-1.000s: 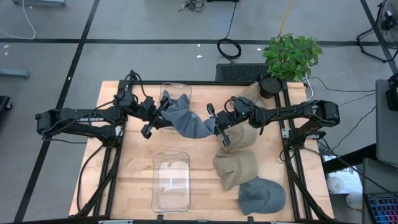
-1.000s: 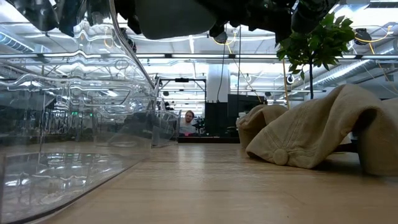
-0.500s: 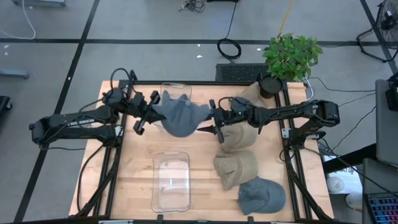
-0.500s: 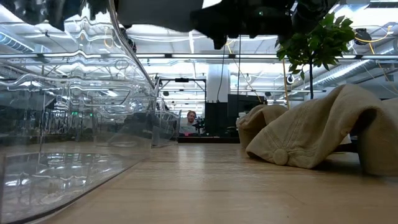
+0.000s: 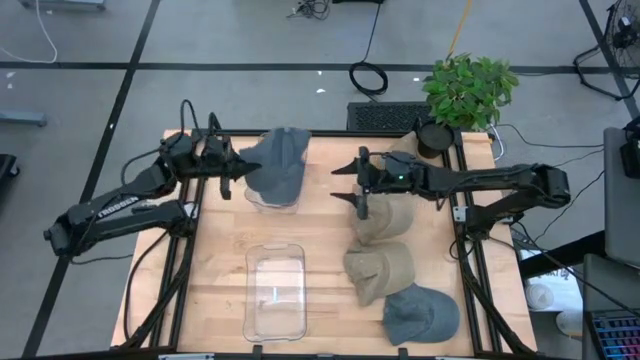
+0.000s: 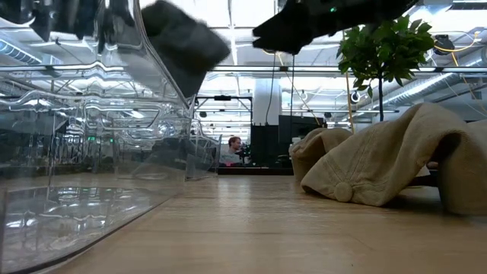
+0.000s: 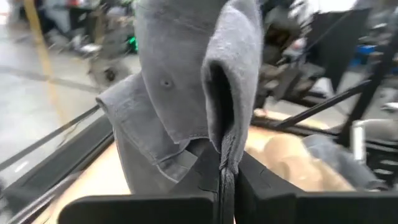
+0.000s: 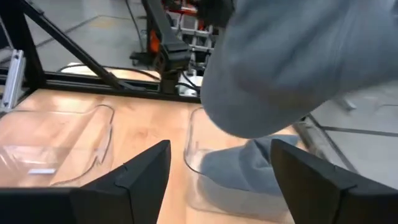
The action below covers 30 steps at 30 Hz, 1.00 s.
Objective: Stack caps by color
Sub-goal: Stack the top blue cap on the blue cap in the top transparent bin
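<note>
Next, my left gripper lets go of the blue-grey cap on the other blue-grey cap inside the far clear bin (image 5: 289,164).
My left gripper (image 5: 237,170) is shut on a slate blue-grey cap (image 5: 279,163) at the table's far side, over the far clear bin (image 5: 272,200). The low view shows the cap (image 6: 186,36) high above the table. My right gripper (image 5: 350,190) stands open to the cap's right with nothing between its fingers (image 8: 140,174). It is above the far end of a row of tan caps (image 5: 385,222) (image 5: 380,270). Another blue-grey cap (image 5: 420,315) lies at the row's near end. Grey cloth (image 8: 249,167) shows inside the far bin. My left gripper pinches a folded edge of the cap (image 7: 222,163) between its two fingers, several layers together. The fingers come about level from the table's left. The cap bunches beyond the fingers over the far bin. Whether its lower part rests in the bin, I cannot tell.
A second clear bin (image 5: 275,290) stands near the table's front, left of the row of caps. One more tan cap (image 5: 402,160) lies under the right arm at the far side. A potted plant (image 5: 468,92) stands at the far right corner.
My right gripper has opened, let go of the blue-grey cap and drawn back toward the table's right and far side. My left gripper has carried the cap toward the far edge. The cap was stretched between both grippers and is now bunched over the far bin.
</note>
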Motion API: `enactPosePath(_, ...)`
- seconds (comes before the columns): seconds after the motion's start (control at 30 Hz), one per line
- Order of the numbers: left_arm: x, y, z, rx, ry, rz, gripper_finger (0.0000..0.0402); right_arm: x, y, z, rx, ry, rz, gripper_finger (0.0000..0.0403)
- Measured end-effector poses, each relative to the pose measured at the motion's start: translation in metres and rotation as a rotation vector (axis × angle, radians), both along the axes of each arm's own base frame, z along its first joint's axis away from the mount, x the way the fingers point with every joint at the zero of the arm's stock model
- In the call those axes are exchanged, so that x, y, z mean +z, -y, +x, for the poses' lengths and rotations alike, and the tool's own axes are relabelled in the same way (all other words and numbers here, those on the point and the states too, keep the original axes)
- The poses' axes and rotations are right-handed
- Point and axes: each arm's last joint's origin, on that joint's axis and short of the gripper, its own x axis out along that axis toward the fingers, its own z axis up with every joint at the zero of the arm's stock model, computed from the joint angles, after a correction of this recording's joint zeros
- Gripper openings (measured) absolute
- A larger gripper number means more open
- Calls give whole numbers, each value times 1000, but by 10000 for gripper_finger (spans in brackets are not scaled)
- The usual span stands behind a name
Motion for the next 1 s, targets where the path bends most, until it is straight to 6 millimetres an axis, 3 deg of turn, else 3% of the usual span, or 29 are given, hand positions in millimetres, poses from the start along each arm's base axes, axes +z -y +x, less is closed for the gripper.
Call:
enactPosePath(0.13,-9,-10,0,29,-62,-30,9,8,-2,-11,1,-17,-1,260)
enactPosePath(0.27,-18,-16,6,-80,-104,-61,9,8,-2,-13,2,-20,-4,257)
enactPosePath(0.47,-37,-26,20,-235,-169,-105,9,-2,-2,-15,3,-14,-12,256)
enactPosePath(0.63,-54,-35,31,-268,-225,-108,9,-9,-2,-16,1,29,-10,256)
enactPosePath(1.0,-69,-47,45,-380,-196,-115,9,-23,-3,-20,1,44,-9,256)
